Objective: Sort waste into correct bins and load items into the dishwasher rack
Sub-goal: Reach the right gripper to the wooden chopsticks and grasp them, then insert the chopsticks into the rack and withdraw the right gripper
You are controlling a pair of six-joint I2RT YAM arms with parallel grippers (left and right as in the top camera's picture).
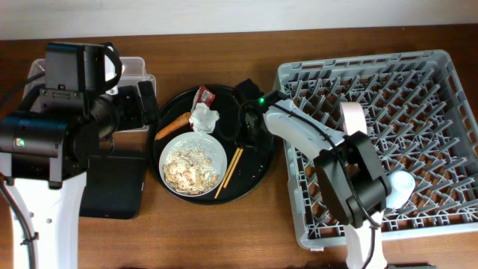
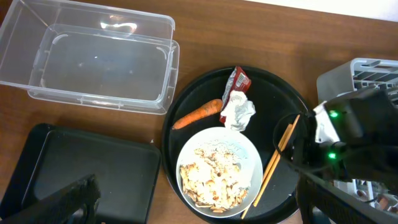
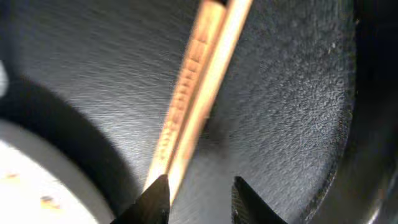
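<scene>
Chopsticks lie beside my open right fingers; shift, pinch a single chopstick (image 1: 233, 169), then I'll lift toward the dishwasher rack.
On the round white plate (image 1: 217, 146) (image 2: 250, 149) lie rice-like food scraps (image 1: 190, 168) (image 2: 214, 177). Beside it are the carrot piece (image 1: 172, 125) (image 2: 198, 114), the tissue (image 1: 203, 118) (image 2: 238, 112), the red wrapper (image 1: 205, 95) (image 2: 236, 84) and the chopsticks (image 1: 228, 172) (image 2: 277, 155) (image 3: 199, 93). My right gripper (image 1: 243, 134) (image 3: 200, 196) is low over the chopsticks' upper end, open, its left fingertip at the sticks and bare tray between the jaws. My left gripper (image 1: 143, 108) (image 2: 199, 211) hangs wide open and empty above the plate's left side. A pale pink cup (image 1: 352, 119) and a pale blue cup (image 1: 401, 187) stand in the dishwasher rack (image 1: 373, 63).
Everything on the plate's side rests in a large round black tray (image 1: 258, 168) (image 2: 273, 93) (image 3: 280, 93). The clear box (image 1: 138, 69) (image 2: 93, 99) sits far left, the shallow black tray (image 1: 112, 190) (image 2: 81, 168) in front of it. My right arm crosses the rack's left edge.
</scene>
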